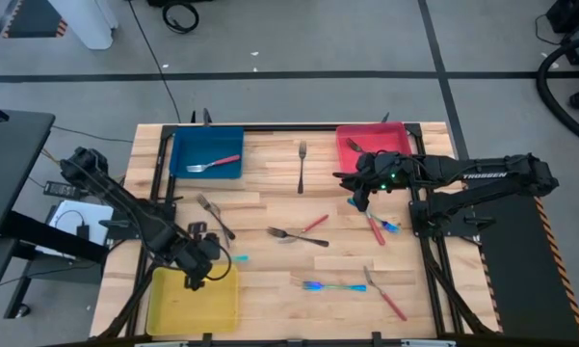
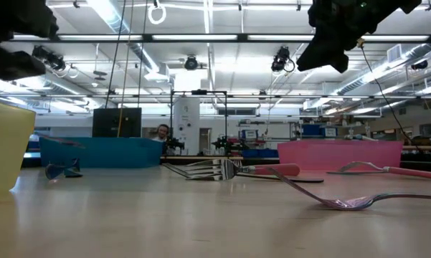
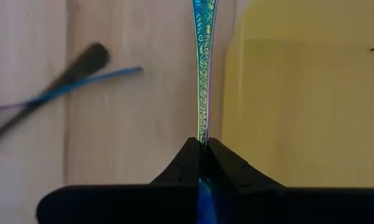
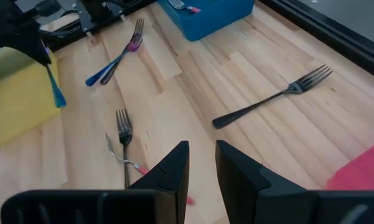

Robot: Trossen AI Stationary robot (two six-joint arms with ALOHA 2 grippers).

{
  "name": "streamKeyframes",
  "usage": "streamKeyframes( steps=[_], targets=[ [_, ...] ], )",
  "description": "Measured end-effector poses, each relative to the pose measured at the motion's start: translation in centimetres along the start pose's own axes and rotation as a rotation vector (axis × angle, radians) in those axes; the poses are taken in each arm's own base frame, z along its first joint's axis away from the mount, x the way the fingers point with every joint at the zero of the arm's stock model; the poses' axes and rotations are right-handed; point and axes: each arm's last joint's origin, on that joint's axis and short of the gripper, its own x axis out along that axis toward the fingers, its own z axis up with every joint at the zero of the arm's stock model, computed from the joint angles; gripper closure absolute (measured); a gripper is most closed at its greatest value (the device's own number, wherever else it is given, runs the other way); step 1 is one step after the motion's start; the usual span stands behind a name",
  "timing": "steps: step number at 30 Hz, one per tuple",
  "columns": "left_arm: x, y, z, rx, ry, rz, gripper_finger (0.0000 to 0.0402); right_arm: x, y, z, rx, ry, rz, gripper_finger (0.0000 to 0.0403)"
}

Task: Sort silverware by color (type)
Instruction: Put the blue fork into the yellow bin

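Next, I let go of the blue-cyan utensil with my left gripper inside the yellow tray (image 1: pixel 205 281) (image 3: pixel 287 144), near its far edge.
My left gripper (image 1: pixel 200 262) is at the yellow tray's (image 1: pixel 173 304) far right corner, shut on a shiny blue-cyan utensil (image 3: pixel 203 74); it also shows in the right wrist view (image 4: pixel 53 87). My right gripper (image 1: pixel 360 200) hovers open and empty above the table near the red tray (image 1: pixel 390 135), which holds a dark fork (image 1: pixel 355 146). The blue tray (image 1: pixel 188 145) holds a red-handled fork (image 1: pixel 215 164). A dark fork (image 1: pixel 302 166), a crossed blue and dark fork (image 1: pixel 212 214), crossed forks (image 1: pixel 299 234) and several red and blue utensils (image 1: pixel 378 226) (image 1: pixel 332 286) (image 1: pixel 385 294) lie on the table. My left gripper pinches the blue-cyan utensil by one end of its patterned handle (image 3: pixel 203 138) between its two fingers. The utensil runs straight on from the fingertips. In the right wrist view it hangs below the gripper, slightly tilted, its lower end (image 4: pixel 59 101) beside the yellow tray's edge.
The yellow tray (image 3: pixel 311 93) shows no utensil inside. A dark fork lies between the blue tray and the red tray, and bare wood along the near edge. The low view looks across the forks to the room behind, where a person (image 2: pixel 162 132) stands far off.
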Motion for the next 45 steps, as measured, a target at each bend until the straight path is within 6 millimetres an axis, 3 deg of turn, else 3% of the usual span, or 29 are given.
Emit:
streamKeyframes(
  steps=[5,12,17,24,31,45],
  targets=[
    [-0.3,-0.2,0.2,-0.034,-0.009,-0.015,0.0385,0.0,-0.1,0.0,-0.035,-0.008,-0.020,0.0315],
    [-3.2,-1.5,1.0,-0.123,-0.025,-0.018,0.0386,0.0,-0.3,0.1,-0.041,-0.038,-0.097,0.0315],
    [-5.4,-4.1,-0.2,-0.189,-0.065,-0.090,0.0387,0.0,-0.3,0.1,-0.063,-0.037,-0.100,0.0315],
    [-7.1,-6.8,-3.8,-0.302,-0.062,-0.169,0.0387,0.0,-0.3,0.1,-0.055,-0.038,-0.099,0.0315],
    [-4.2,-6.4,-7.3,-0.389,-0.013,-0.118,0.0387,0.0,-0.3,0.1,-0.053,-0.038,-0.099,0.0315],
    [-0.1,-5.2,-8.0,-0.406,-0.038,-0.171,0.0385,0.0,-0.7,0.3,-0.066,-0.043,-0.127,0.0315]
  ],
)
